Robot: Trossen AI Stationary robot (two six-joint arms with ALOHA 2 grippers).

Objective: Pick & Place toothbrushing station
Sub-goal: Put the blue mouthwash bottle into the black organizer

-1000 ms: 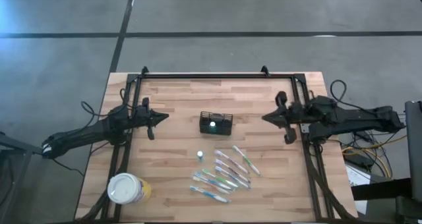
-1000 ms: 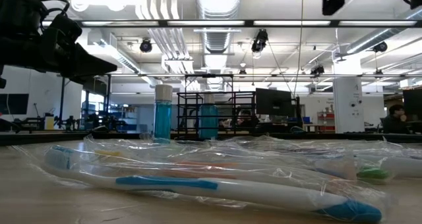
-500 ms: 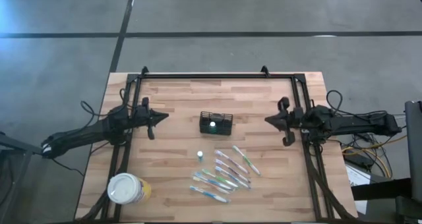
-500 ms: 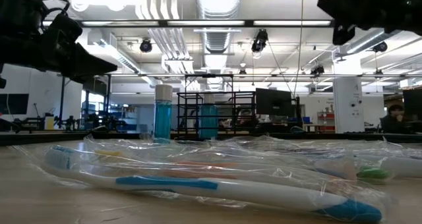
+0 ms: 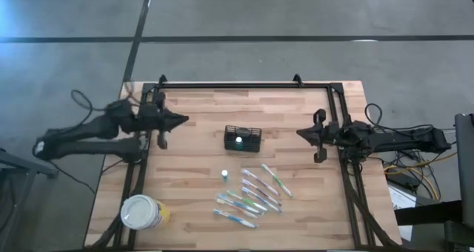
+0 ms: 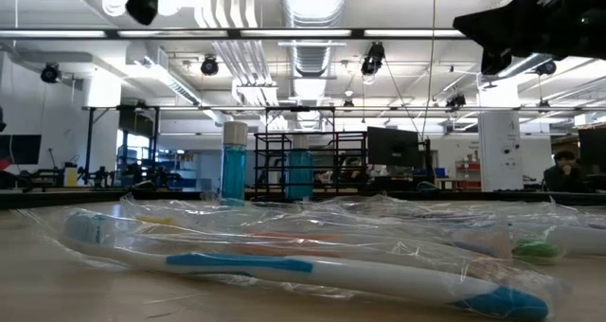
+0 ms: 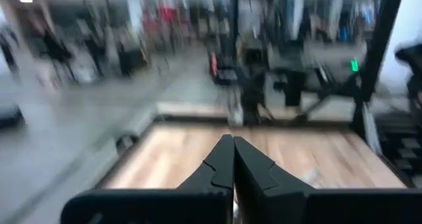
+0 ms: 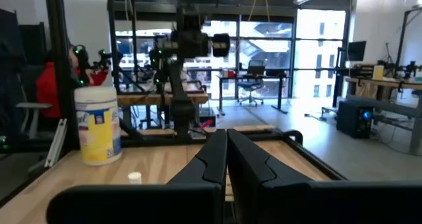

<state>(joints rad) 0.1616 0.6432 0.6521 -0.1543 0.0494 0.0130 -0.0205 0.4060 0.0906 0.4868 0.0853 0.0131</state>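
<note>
Next, I move my left gripper to the small white cap (image 5: pixel 224 173) of the blue tube that stands beside the toothbrushes and close it there.
The toothbrushing station, a small black wire-mesh basket (image 5: pixel 243 138), stands on its bottom at the middle of the wooden table (image 5: pixel 200 107), with something pale inside. My left gripper (image 5: pixel 184 119) hangs shut and empty above the table, left of the basket, pointing at it; the left wrist view shows its fingers closed together (image 7: pixel 233 159). My right gripper (image 5: pixel 299 133) hangs shut and empty to the basket's right, pointing left (image 8: pixel 226 145). Neither touches anything.
Several wrapped toothbrushes (image 5: pixel 253 195) lie flat near the table's front, filling the low view (image 6: pixel 284 265). A small bottle of blue liquid with a white cap (image 5: pixel 224 175) stands beside them. A round yellowish tub with a white lid (image 5: pixel 143 212) stands at the near left corner. A black frame (image 5: pixel 244 84) edges the table.
My left gripper has risen sharply and swung a little toward the far edge, staying shut; in the low view it has gone up to the picture's top. My right gripper has sunk a little and tipped, still shut. Nothing on the table has moved.
</note>
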